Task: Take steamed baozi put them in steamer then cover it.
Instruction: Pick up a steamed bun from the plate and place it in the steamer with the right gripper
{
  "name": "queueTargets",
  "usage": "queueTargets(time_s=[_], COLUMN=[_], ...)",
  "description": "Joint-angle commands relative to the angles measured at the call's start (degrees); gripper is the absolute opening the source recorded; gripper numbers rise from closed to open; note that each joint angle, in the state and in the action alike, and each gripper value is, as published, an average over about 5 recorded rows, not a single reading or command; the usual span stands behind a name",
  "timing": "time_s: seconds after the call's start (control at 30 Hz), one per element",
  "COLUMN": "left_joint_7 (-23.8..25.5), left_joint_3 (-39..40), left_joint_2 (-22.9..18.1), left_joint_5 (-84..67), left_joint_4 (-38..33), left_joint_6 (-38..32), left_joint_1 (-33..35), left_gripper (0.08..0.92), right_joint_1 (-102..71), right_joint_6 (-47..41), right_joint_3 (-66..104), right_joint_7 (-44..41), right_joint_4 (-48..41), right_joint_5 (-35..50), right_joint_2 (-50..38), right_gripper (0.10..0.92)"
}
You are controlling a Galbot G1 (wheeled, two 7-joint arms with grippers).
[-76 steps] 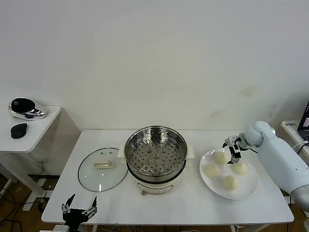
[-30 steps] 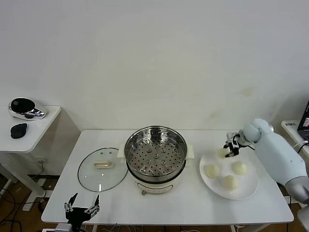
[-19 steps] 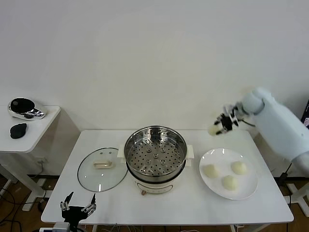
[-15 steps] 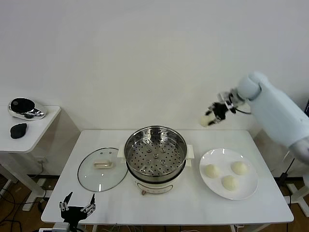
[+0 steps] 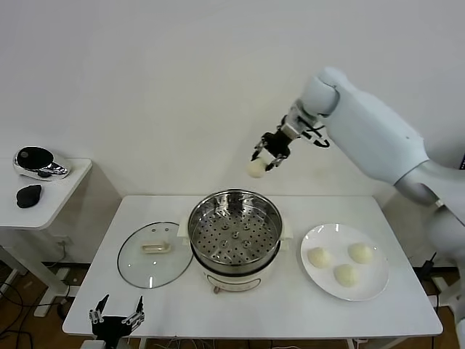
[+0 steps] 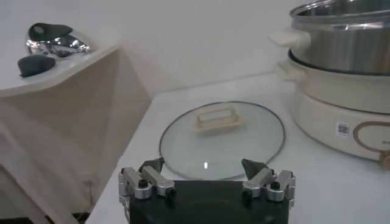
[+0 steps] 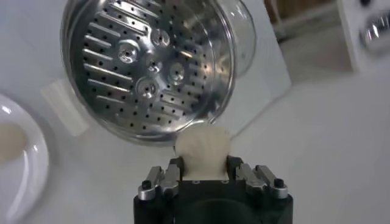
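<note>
Next, my right gripper lets go of the baozi on the steamer's perforated tray (image 5: 237,215) (image 7: 170,102), between its raised middle bumps and the back rim. The baozi is now high above that rim.
High above the back rim of the steamer (image 5: 218,263), my right gripper (image 5: 266,158) is shut on one cream-white baozi (image 5: 256,169). In the right wrist view the baozi (image 7: 203,151) sits squeezed between the fingers of the right gripper (image 7: 203,167), over the edge of the steamer's perforated tray (image 7: 146,67). Three more baozi (image 5: 317,257) (image 5: 360,251) (image 5: 345,274) lie on the white plate (image 5: 308,275) to the right. The glass cover (image 5: 138,267) lies flat on the table left of the steamer. My left gripper (image 5: 116,318) hangs open at the table's front edge, facing the cover (image 6: 222,143).
A small white side table (image 5: 51,200) stands to the left with a silver-and-black device (image 5: 40,163) and a black object (image 5: 27,196) on it. A wall rises close behind the table. The plate's edge (image 7: 27,170) also shows in the right wrist view.
My right gripper lifted one baozi off the plate and carried it up and leftward to above the steamer. The left gripper stayed in place, open.
</note>
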Motion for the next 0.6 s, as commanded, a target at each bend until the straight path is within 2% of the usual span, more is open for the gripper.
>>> queueTargets(time_s=[0.03, 0.37, 0.6], left_joint_7=[-0.12, -0.48, -0.18], left_joint_3=[0.01, -0.19, 0.20], left_joint_2=[-0.06, -0.44, -0.80], left_joint_5=[0.11, -0.87, -1.37], left_joint_4=[-0.36, -2.83, -3.19], left_joint_6=[0.09, 0.11, 0.35], left_joint_1=[0.38, 2.73, 2.27], left_gripper=[0.823, 0.823, 0.823], right_joint_1=[1.52, -4.72, -7.25], right_joint_6=[7.78, 7.80, 7.78], right_joint_3=[-4.00, -2.95, -2.00], right_joint_7=[2.33, 5.07, 4.64], right_joint_4=[2.58, -3.11, -4.88], right_joint_5=[-3.09, -13.38, -16.20], right_joint_2=[2.93, 7.40, 8.38], right_gripper=[0.454, 0.458, 0.458])
